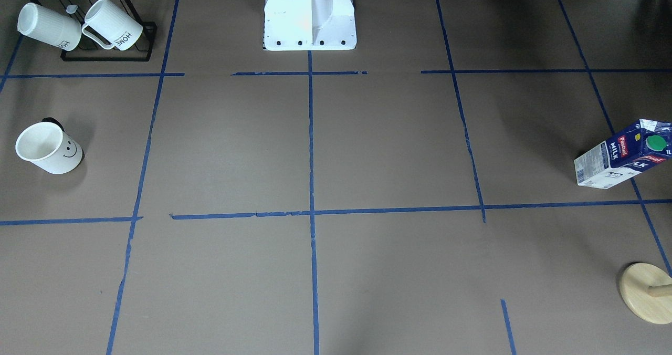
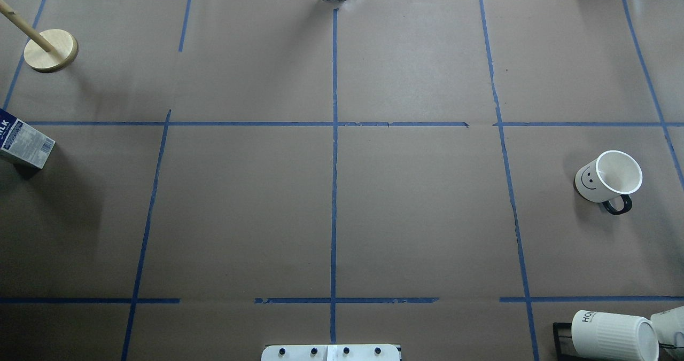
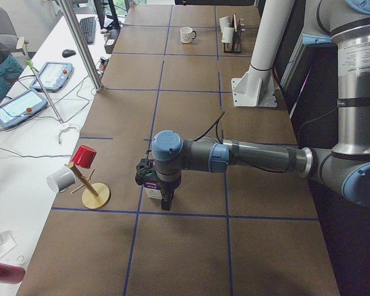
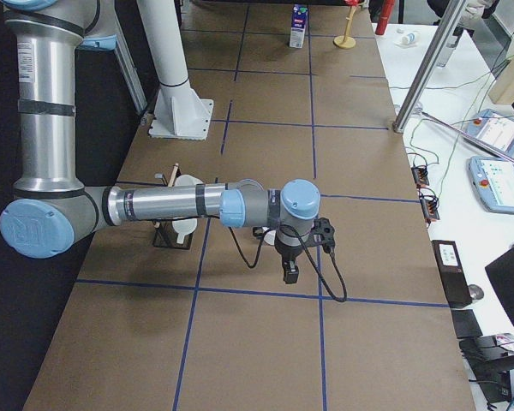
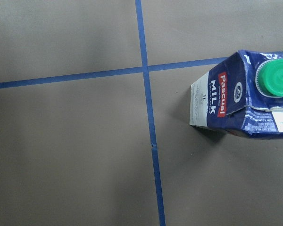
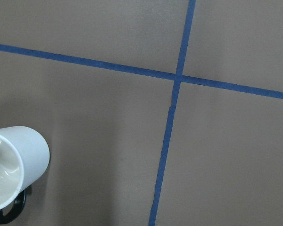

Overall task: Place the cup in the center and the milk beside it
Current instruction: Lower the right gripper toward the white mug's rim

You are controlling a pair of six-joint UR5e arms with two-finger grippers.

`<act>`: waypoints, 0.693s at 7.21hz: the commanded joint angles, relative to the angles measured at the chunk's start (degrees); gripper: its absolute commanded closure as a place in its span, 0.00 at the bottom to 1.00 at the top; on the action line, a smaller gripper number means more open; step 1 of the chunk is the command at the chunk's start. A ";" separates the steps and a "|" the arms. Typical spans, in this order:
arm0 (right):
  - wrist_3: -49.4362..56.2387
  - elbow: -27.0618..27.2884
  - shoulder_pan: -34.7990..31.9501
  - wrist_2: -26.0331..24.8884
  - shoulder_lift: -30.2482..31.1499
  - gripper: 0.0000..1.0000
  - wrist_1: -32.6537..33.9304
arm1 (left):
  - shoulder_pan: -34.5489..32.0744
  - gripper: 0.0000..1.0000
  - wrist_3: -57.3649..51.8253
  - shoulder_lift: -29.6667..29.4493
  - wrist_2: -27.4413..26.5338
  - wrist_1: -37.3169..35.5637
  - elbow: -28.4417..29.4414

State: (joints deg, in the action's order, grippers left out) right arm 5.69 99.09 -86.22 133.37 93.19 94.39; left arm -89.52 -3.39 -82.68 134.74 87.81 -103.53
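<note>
The robot's right gripper will move to the white cup and grip the cup's rim (image 1: 18,146) (image 6: 22,170) on the side opposite the smiley face.
The cup (image 1: 50,147), a white mug with a smiley face, stands upright at the table's right end (image 2: 606,178); its rim shows in the right wrist view (image 6: 14,169). The milk (image 1: 622,154), a blue gable-top carton with a green cap, stands at the left end (image 2: 24,142) and in the left wrist view (image 5: 240,99). The center (image 2: 334,124) is a bare tape crossing. My left gripper (image 3: 165,200) hangs over the milk. My right gripper (image 4: 289,272) hangs near the cup. I cannot tell whether either is open or shut.
A black rack (image 1: 105,55) with two ribbed "HOME" mugs (image 2: 609,334) stands near the robot's right. A wooden mug tree (image 2: 51,50) stands far left beyond the milk. The white robot base (image 1: 310,19) sits at mid-table edge.
</note>
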 commanded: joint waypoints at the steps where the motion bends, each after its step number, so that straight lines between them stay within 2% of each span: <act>1: -0.15 0.05 0.00 -0.04 0.33 0.00 0.09 | 0.13 0.00 -0.04 -0.02 0.00 0.08 -0.26; 3: -0.24 0.22 0.00 -0.04 -0.19 0.00 0.00 | 0.40 0.00 0.13 -0.29 -0.18 0.26 -0.62; 5: -0.59 0.48 0.00 0.83 -0.20 0.00 0.09 | 0.49 0.00 0.49 -0.55 -0.61 5.15 1.21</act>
State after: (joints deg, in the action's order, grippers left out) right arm 5.30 99.32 -86.22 133.52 92.97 94.41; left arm -89.13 -3.08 -83.04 134.36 90.07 -103.55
